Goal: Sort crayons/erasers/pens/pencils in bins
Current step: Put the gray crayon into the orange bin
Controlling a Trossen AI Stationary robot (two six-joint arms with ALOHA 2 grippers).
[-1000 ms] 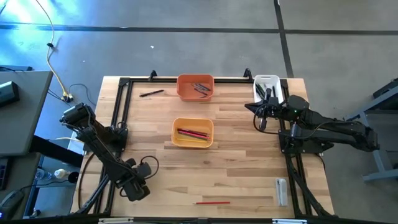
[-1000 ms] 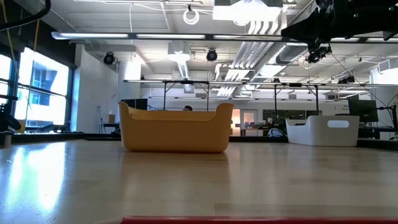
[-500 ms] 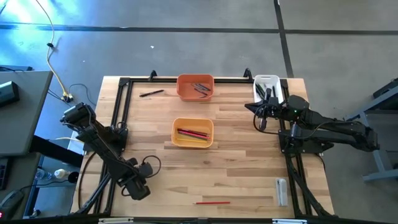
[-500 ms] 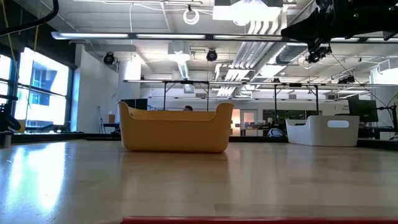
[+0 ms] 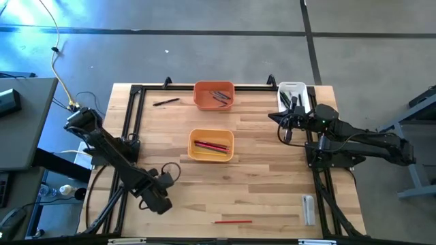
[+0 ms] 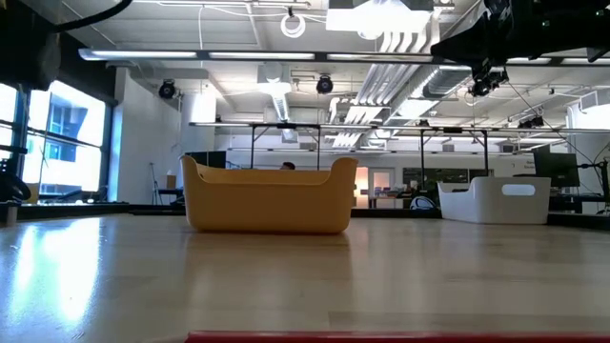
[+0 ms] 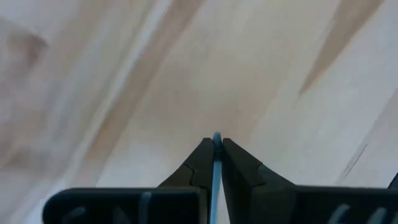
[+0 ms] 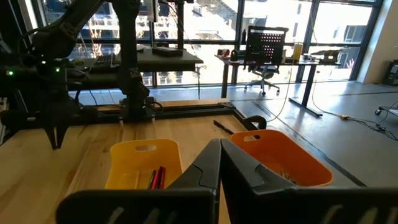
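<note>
Next, the blue crayon will slip out of my closed left gripper onto the bare wood (image 5: 206, 186) between the yellow-orange bin and the red pencil.
My left gripper (image 5: 161, 202) hangs over the table's near left part, pointing steeply down, its fingers together (image 7: 216, 144). A red pencil (image 5: 231, 221) lies flat near the front edge, to its right. A black pen (image 5: 166, 102) lies at the far left. The orange bin (image 5: 214, 95) holds several sticks. The yellow-orange bin (image 5: 211, 145) holds red and dark sticks. My right gripper (image 5: 285, 128) is shut and held level in the air beside the white bin (image 5: 291, 90). My left gripper shows a thin blue-grey sliver (image 7: 216, 163) between its closed fingertips, reaching just past them. I cannot tell whether that is a held thing or the pads' own edges.
A pale flat block (image 5: 308, 207) lies near the table's right front corner. A black frame (image 5: 133, 129) runs along the left, far and right sides. Bare wood lies between the bins and the front edge. In the low view the red pencil (image 6: 381, 336) lies close in front.
My left gripper has swung a little toward the table's right and far side and risen slightly. My right arm has kept still.
</note>
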